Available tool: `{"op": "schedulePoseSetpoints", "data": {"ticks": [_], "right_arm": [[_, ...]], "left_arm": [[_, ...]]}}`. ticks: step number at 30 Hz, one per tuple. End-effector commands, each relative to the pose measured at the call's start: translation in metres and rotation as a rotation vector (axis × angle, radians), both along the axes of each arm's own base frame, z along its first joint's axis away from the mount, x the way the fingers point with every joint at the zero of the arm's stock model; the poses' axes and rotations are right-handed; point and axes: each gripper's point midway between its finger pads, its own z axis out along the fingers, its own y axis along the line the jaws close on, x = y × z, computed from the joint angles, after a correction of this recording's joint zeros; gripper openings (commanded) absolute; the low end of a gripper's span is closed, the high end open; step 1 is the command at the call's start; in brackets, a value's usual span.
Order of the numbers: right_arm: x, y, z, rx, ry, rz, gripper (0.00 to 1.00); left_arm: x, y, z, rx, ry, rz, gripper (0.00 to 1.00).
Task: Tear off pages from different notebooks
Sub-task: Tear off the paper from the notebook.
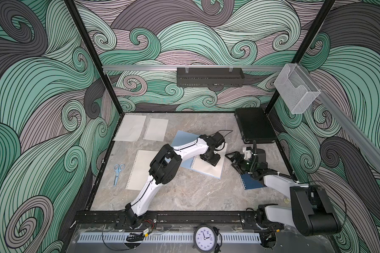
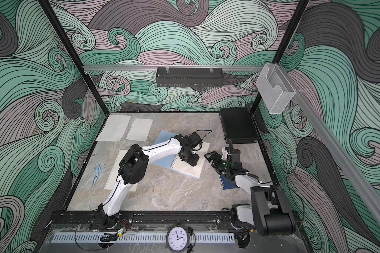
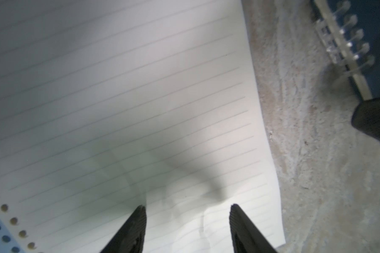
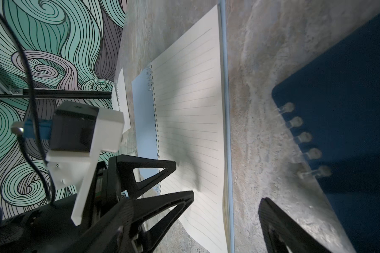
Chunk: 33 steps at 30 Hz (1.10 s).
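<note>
The open fingers of my left gripper are over the crease near the page's outer edge, so next I pinch the page closer to the row of holes [image 3: 13,221] before I tear it.
The light blue notebook [image 1: 182,140] lies open mid-table with its lined top page [image 1: 206,169] up. My left gripper [image 3: 189,206] hovers just over that page [image 3: 140,87], jaws open. The paper between them is creased and nothing is gripped. To its right my right gripper [image 1: 233,161] stands open over bare table, between the open notebook and the dark navy notebook [image 1: 250,183], which lies shut and partly under that arm. Two loose pages [image 1: 131,128] [image 1: 156,129] lie at the back left. A third cream lined sheet [image 1: 138,170] sits partly under my left arm.
Light blue scissors [image 1: 118,173] lie near the left edge. A flat black case [image 1: 256,124] fills the back right corner. A black tray [image 1: 210,76] and a white wire-mesh holder [image 1: 296,92] hang on the rails. A clock [image 1: 205,237] rests in front of the arm bases.
</note>
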Motion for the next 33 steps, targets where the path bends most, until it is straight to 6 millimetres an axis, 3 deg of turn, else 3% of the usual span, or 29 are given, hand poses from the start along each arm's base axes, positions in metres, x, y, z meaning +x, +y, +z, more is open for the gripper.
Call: {"op": "schedulePoseSetpoints", "data": {"ticks": [1, 4, 5, 11, 17, 21, 25, 33], "right_arm": [[0.001, 0.002, 0.009, 0.024, -0.033, 0.004, 0.90], [0.002, 0.002, 0.013, 0.033, -0.045, 0.003, 0.91], [0.002, 0.003, 0.014, 0.033, -0.050, 0.004, 0.91], [0.002, 0.007, 0.020, 0.048, -0.064, 0.019, 0.91], [-0.001, 0.015, 0.020, 0.060, -0.072, 0.030, 0.91], [-0.004, 0.017, 0.015, 0.065, -0.064, 0.024, 0.92], [-0.003, 0.022, 0.009, 0.074, -0.058, 0.026, 0.93], [0.004, 0.029, 0.005, 0.094, -0.060, 0.040, 0.92]], "left_arm": [[0.012, 0.008, 0.007, 0.044, -0.017, 0.014, 0.66], [0.022, 0.011, 0.008, 0.055, -0.031, 0.009, 0.72], [0.025, 0.011, 0.007, 0.055, -0.033, 0.003, 0.90], [0.039, 0.008, -0.001, 0.048, -0.049, -0.032, 0.92], [0.032, 0.014, -0.040, 0.091, -0.013, -0.055, 0.92], [0.020, 0.035, -0.069, 0.179, 0.001, -0.034, 0.84], [0.004, 0.055, -0.093, 0.239, 0.048, -0.025, 0.70], [-0.015, 0.074, -0.115, 0.290, 0.090, -0.014, 0.42]]}}
